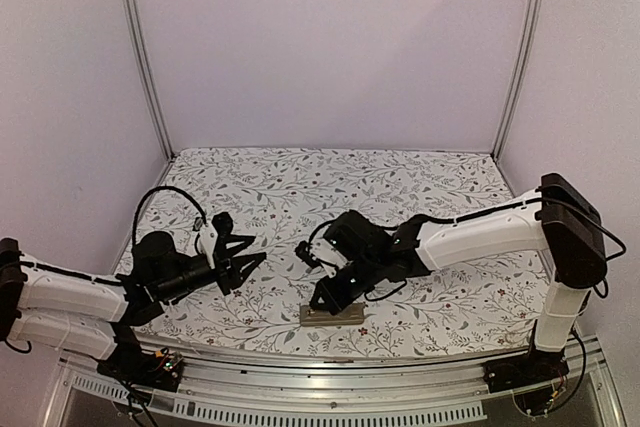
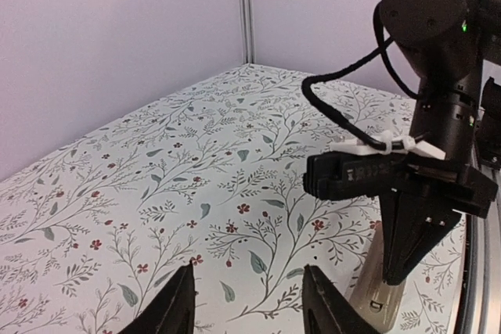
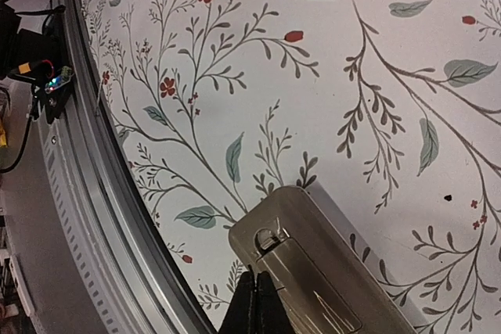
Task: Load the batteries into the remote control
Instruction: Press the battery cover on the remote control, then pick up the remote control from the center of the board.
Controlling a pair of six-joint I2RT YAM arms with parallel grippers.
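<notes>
The battery cover is flush in the back-up remote control, so next my right gripper opens, takes hold of the remote's body (image 1: 347, 316) and lifts it over to my left gripper.
The remote control (image 1: 334, 315) lies back-up near the table's front edge, a slim silver-tan bar. The right wrist view shows its battery cover (image 3: 329, 287) in place with a small latch notch at its end. My right gripper (image 1: 319, 304) points steeply down at it, shut, with its joined tips (image 3: 254, 278) on the cover's edge near the notch. In the left wrist view that gripper (image 2: 395, 278) stands on the remote control (image 2: 374, 299). My left gripper (image 1: 255, 250) hovers to the left of the remote, open and empty (image 2: 247, 267). No batteries are in view.
A floral cloth (image 1: 330, 187) covers the table. An aluminium rail (image 1: 300, 367) runs along the near edge, close to the remote (image 3: 86, 193). Metal posts (image 1: 145, 57) and pale walls enclose the back and sides. A black cable (image 2: 337, 111) loops off the right arm.
</notes>
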